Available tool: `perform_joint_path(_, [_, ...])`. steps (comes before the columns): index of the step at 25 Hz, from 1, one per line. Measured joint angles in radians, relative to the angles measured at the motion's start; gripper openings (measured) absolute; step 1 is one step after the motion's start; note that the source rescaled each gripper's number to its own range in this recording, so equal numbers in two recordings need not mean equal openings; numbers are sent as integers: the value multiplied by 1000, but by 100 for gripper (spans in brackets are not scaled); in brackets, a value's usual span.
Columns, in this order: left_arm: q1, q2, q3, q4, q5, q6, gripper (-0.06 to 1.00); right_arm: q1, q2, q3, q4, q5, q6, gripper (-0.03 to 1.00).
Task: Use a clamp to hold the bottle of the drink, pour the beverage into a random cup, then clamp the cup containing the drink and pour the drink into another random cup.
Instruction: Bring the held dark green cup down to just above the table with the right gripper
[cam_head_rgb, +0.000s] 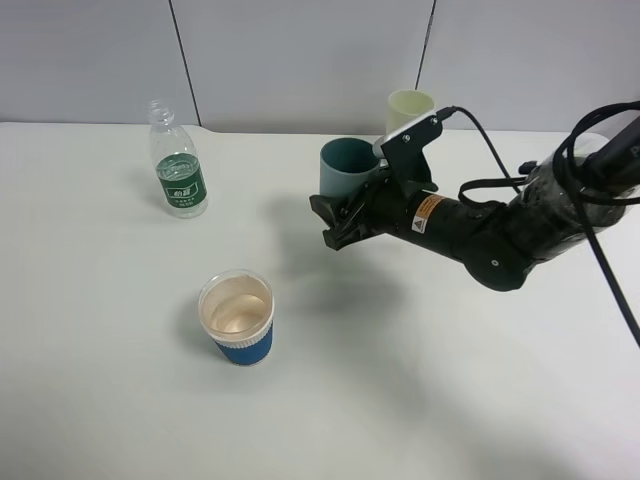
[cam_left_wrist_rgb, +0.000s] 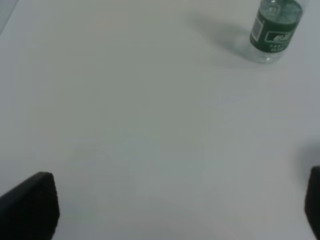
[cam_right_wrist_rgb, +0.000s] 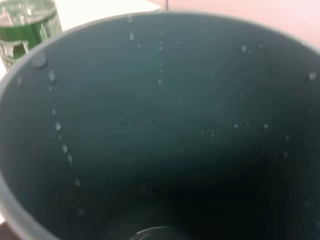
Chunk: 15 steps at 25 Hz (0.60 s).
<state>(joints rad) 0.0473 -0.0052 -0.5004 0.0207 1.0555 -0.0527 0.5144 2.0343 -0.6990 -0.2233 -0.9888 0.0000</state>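
The robot's right gripper will set the teal cup down on the bare table (cam_head_rgb: 335, 250) between the blue paper cup and the cream cup.
My right gripper (cam_head_rgb: 338, 222) is shut on a teal cup (cam_head_rgb: 348, 168) and holds it above the table, right of centre. In the right wrist view the teal cup's inside (cam_right_wrist_rgb: 160, 125) fills the frame, wet with droplets and with no pool of liquid showing; the fingers are hidden. A blue paper cup (cam_head_rgb: 237, 318) with a white rim stands at the front left and holds pale liquid. A clear bottle with a green label (cam_head_rgb: 178, 176) stands upright at the back left, uncapped; it also shows in the left wrist view (cam_left_wrist_rgb: 275, 31). My left gripper (cam_left_wrist_rgb: 172, 210) is open and empty over bare table.
A cream cup (cam_head_rgb: 408, 108) stands at the back, behind the teal cup and the right arm. The right arm's cables (cam_head_rgb: 590, 220) hang at the right. The white table (cam_head_rgb: 120, 400) meets a grey wall at the back.
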Motion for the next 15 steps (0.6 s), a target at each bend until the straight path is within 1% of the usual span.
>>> perform_joint_path(6, [0, 0, 0, 0, 0, 0, 100, 0, 88, -1, 0, -105, 0, 0])
perform_joint_path(15, [0, 0, 0, 0, 0, 0, 100, -7, 147, 0, -7, -166, 0, 0])
